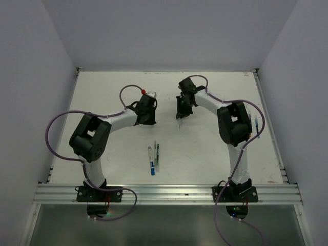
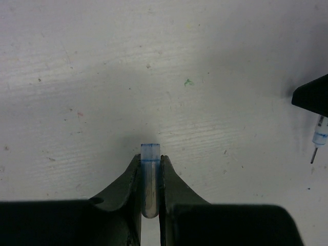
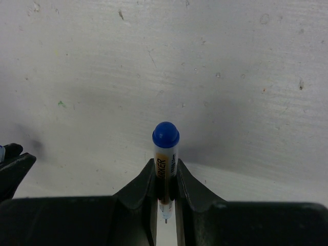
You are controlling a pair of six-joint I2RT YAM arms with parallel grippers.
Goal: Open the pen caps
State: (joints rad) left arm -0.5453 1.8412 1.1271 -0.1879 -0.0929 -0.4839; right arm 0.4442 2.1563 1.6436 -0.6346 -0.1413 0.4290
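Observation:
My left gripper should set the clear pen cap down on the bare table [image 1: 152,124] [image 2: 145,170] just beyond the side-by-side pens. The cap now stands between the gripper's fingers.
My left gripper [image 2: 150,158] is shut on a short clear, blue-tinted pen cap [image 2: 150,177] that stands between the fingers, its open end sticking out above the table. My right gripper [image 3: 165,163] is shut on a white pen with a blue end [image 3: 165,148]; its bare writing tip [image 3: 165,218] points back between the fingers. In the top view the left gripper [image 1: 148,115] and the right gripper [image 1: 181,110] hover a short way apart over the far middle of the table. The pen tip also shows at the right edge of the left wrist view [image 2: 320,139].
A few more pens [image 1: 154,156] lie side by side mid-table nearer the arm bases. One blue pen [image 1: 256,126] lies near the right edge. A small red spot [image 1: 144,91] sits on the left arm's wrist. Walls enclose the white table [image 1: 113,87].

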